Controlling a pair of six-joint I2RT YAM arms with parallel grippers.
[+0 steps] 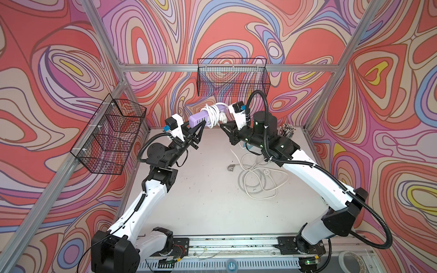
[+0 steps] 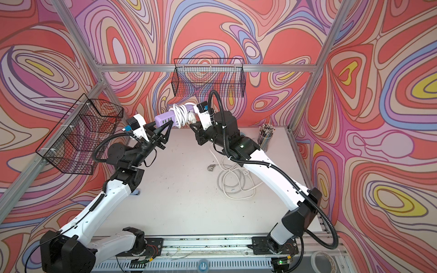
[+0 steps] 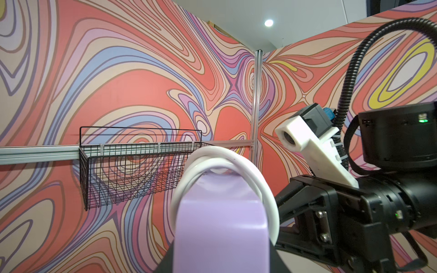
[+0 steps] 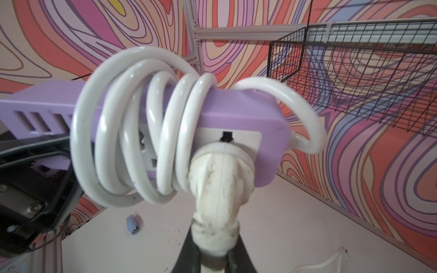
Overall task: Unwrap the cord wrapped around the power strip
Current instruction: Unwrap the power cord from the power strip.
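My right gripper is holding the plug against the side of the strip beside the coils, so I need to back off, release the plug and take the cord's free end near the plug.
The purple power strip (image 1: 197, 119) (image 2: 163, 119) hangs in the air near the back wall, held between both arms. A white cord (image 1: 211, 113) (image 4: 132, 132) coils around its middle in several loops. My left gripper (image 1: 198, 126) (image 3: 220, 260) is shut on the strip's end with the USB ports. My right gripper (image 1: 222, 123) (image 4: 216, 255) is shut on the cord's white plug (image 4: 220, 179), which sits against the strip's face beside the coils. From the far end of the strip, one loop of cord arcs out (image 4: 295, 106).
A black wire basket (image 1: 233, 78) hangs on the back wall just above the strip, and another (image 1: 108, 134) on the left wall. A second loose white cable (image 1: 257, 175) lies on the table under the right arm. A cup of pencils (image 1: 287, 132) stands at the back right.
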